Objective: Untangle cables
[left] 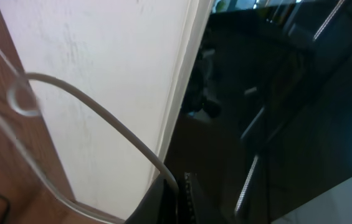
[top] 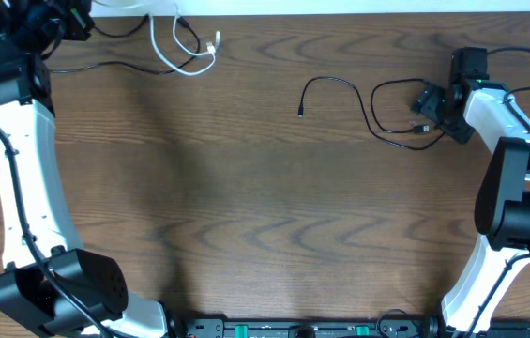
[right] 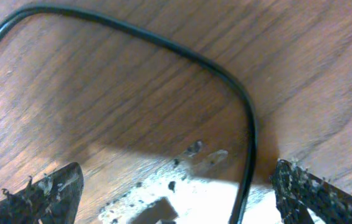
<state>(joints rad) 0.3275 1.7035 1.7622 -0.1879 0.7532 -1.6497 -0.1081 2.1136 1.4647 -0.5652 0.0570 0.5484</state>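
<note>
My left gripper needs to let go of the white cable on the bare wood [top: 7, 167] under that gripper's own white forearm.
A white cable [top: 186, 52] hangs from my left gripper, high over the table's back left, and a thin black cable [top: 114, 65] runs under its loops. My left gripper [top: 77, 17] is at the back edge and is shut on the white cable [left: 101, 115], pinched between the jaws [left: 177, 190]. A second black cable [top: 340, 83] curls at the back right, with one plug end [top: 300, 114] lying free. My right gripper [top: 429, 111] is over its loops. In the right wrist view its jaws [right: 179, 186] are wide open low over the table, with the black cable [right: 248, 143] between them, close to the right finger.
The wooden table [top: 265, 216] ends at a white strip along the back edge [left: 113, 74]. Thicker black arm wires [top: 518, 56] run beside the right arm. The arm bases stand at the front left and front right.
</note>
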